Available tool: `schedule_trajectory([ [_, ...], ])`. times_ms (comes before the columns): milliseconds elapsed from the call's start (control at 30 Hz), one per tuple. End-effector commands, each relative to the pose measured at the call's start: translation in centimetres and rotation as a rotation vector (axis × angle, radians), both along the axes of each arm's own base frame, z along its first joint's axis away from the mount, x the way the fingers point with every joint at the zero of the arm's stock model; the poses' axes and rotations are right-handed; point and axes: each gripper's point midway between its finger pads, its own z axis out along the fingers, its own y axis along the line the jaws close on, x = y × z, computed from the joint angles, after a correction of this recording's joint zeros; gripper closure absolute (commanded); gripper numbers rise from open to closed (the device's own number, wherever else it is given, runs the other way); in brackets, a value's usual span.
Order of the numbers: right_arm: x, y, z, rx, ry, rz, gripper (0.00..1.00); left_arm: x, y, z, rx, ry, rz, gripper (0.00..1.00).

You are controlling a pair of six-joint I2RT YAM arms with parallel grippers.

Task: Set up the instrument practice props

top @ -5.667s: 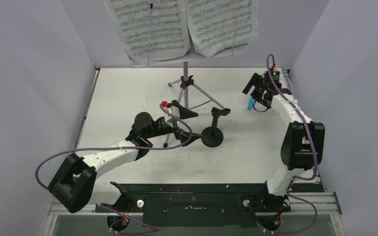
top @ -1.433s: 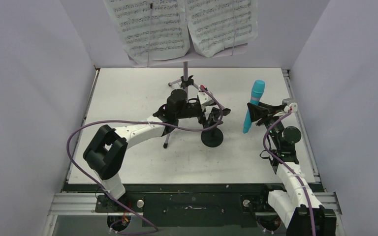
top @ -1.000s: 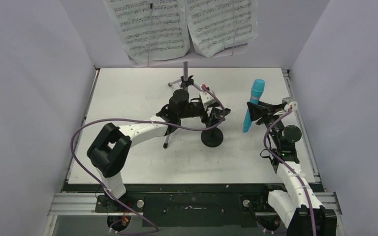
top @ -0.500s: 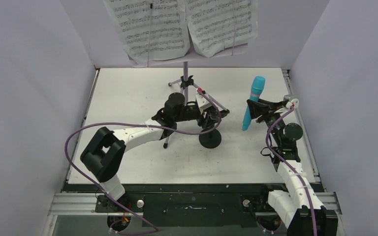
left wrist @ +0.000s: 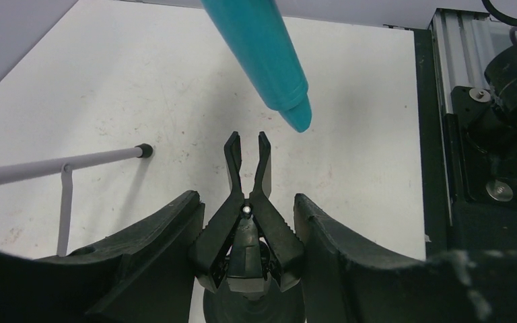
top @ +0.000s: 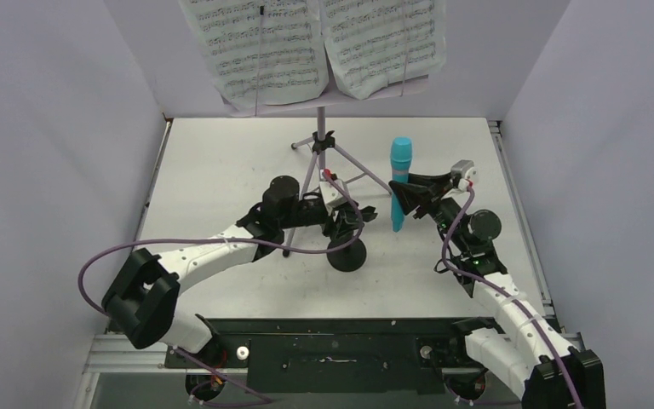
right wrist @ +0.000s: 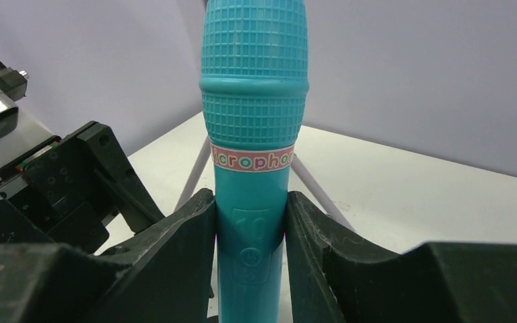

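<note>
The clip's tips stand too close together for the microphone, so next my left gripper opens, retakes the clip's handles (left wrist: pixel 279 252) and squeezes until the tips spread wide.
The lilac music stand (top: pixel 321 141) rises at the back middle, with two white sheet-music pages (top: pixel 264 47) on its desk. My left gripper (top: pixel 347 223) is shut on the clip (left wrist: pixel 247 168) of the black mic stand, whose round base (top: pixel 346 256) rests on the table. The clip's two handles sit between my left fingers (left wrist: pixel 168 235), and its tips are slightly parted. My right gripper (top: pixel 406 200) is shut on the turquoise microphone (top: pixel 399 179), held upright with its head on top. The microphone's lower tip (left wrist: pixel 299 120) hangs just beyond and above the clip. My right fingers (right wrist: pixel 175 256) squeeze the microphone's (right wrist: pixel 254 134) handle.
The music stand's tripod legs (top: pixel 364 175) spread just behind both grippers, and one leg's foot (left wrist: pixel 145 150) lies left of the clip. A metal rail (left wrist: pixel 444 74) runs along the table's right edge. Grey walls enclose three sides.
My left jaws closed on the clip and pulled the mic stand nearer and to the left. My right arm carried the microphone left, close to the clip.
</note>
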Motion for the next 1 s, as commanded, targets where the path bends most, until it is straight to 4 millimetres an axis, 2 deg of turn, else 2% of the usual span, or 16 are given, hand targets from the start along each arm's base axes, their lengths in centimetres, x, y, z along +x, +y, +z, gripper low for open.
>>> schedule_trajectory([
  [0, -0.5, 1.8, 3.0, -0.035, -0.140, 0.016, 0.95, -1.6, 1.6, 3.5, -0.064, -0.085, 0.004, 0.55],
  [233, -2.2, 5.6, 2.1, 0.003, -0.162, 0.120, 0.95, -3.6, 3.8, 3.2, -0.029, -0.080, 0.008, 0.54],
  [333, -2.3, 5.9, 1.9, 0.021, -0.169, 0.107, 0.95, -3.9, 4.2, 3.3, -0.029, -0.083, 0.015, 0.48],
  [633, -3.4, 4.2, 3.0, 0.069, -0.227, 0.032, 0.95, -4.4, 4.6, 4.7, -0.065, -0.101, 0.016, 0.01],
  [767, -4.6, 4.0, 3.0, 0.108, -0.256, 0.055, 0.95, -4.5, 5.6, 4.5, -0.062, -0.119, 0.048, 0.04],
  [967, -6.2, 4.9, 2.7, 0.130, -0.305, 0.133, 0.95, -5.0, 7.6, 3.4, -0.022, -0.138, 0.093, 0.04],
])
